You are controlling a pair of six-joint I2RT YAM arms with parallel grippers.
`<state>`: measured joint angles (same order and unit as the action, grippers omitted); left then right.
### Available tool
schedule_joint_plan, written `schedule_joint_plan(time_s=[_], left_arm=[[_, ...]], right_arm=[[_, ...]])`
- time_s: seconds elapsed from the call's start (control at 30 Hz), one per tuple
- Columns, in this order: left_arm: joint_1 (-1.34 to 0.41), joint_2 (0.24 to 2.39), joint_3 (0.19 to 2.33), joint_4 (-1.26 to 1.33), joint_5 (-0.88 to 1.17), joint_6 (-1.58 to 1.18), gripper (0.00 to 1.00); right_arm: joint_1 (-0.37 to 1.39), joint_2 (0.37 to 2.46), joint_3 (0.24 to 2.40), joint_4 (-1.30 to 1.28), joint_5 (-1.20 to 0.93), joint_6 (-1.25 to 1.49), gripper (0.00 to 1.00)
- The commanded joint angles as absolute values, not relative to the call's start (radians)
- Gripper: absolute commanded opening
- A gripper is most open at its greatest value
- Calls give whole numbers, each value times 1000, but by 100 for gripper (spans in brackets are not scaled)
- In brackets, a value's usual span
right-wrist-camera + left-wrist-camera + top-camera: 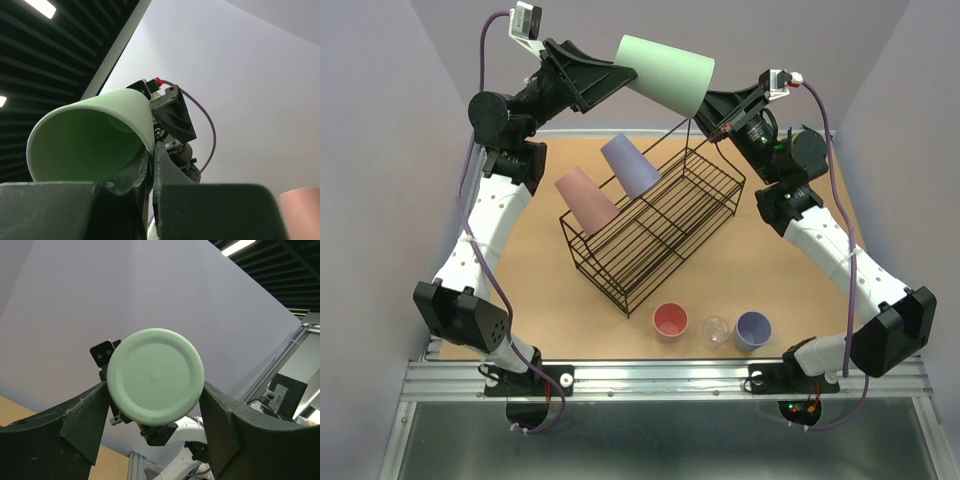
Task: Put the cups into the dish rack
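The bottom of the green cup sits shallow in the fingers of my left gripper, so I need to open them and take the cup's base deeper (642, 68) while my right gripper holds the cup's rim.
The large green cup (665, 70) hangs on its side in the air above the far end of the black wire dish rack (705, 205). My left gripper (620, 72) is shut on the cup's narrow base, which fills the left wrist view (155, 376) with a finger against each side. My right gripper (705, 100) is shut on the cup's rim wall (85, 145), one finger inside and one outside. A large pink cup (585, 200) and a large lavender cup (630, 165) stand upside down at the rack's left end.
A small pink cup (670, 321), a tiny clear cup (717, 329) and a small lavender cup (753, 328) stand upright in a row on the table in front of the rack. Grey walls close in the table at the back and sides.
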<state>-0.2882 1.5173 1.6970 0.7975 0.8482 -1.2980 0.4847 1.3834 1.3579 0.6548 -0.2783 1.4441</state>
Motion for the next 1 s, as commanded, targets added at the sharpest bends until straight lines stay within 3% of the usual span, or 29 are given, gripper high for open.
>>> schedule_joint_plan(time_s=[0.0,0.27,0.37,0.4,0.43,0.47,0.5,0.53,0.6,0.83,0.97], left_arm=[[-304,1516,1758,853,870,-1279,80],[-308,1540,1798,828,861,-1259,69],[-310,1555,1813,827,865,-1259,40],[-310,1562,1819,827,865,-1259,39],[-311,1563,1822,827,867,-1261,40],[-311,1565,1825,827,868,-1261,48],[-311,1565,1827,827,868,-1258,68],[-311,1565,1825,827,868,-1258,73],[-311,1565,1827,827,871,-1256,77],[-311,1560,1819,821,880,-1252,76],[-311,1554,1819,813,888,-1244,82]], right_arm=[[482,1385,1342,721,-288,1442,1],[482,1376,1307,721,-298,1437,0],[482,1373,1295,721,-301,1434,1],[482,1371,1289,721,-299,1434,0],[482,1370,1287,721,-298,1434,0],[482,1370,1284,722,-298,1434,0],[482,1367,1281,719,-293,1431,0],[482,1367,1281,719,-291,1431,0],[482,1368,1282,719,-290,1428,0],[482,1378,1289,716,-282,1430,1],[482,1376,1281,716,-281,1430,0]])
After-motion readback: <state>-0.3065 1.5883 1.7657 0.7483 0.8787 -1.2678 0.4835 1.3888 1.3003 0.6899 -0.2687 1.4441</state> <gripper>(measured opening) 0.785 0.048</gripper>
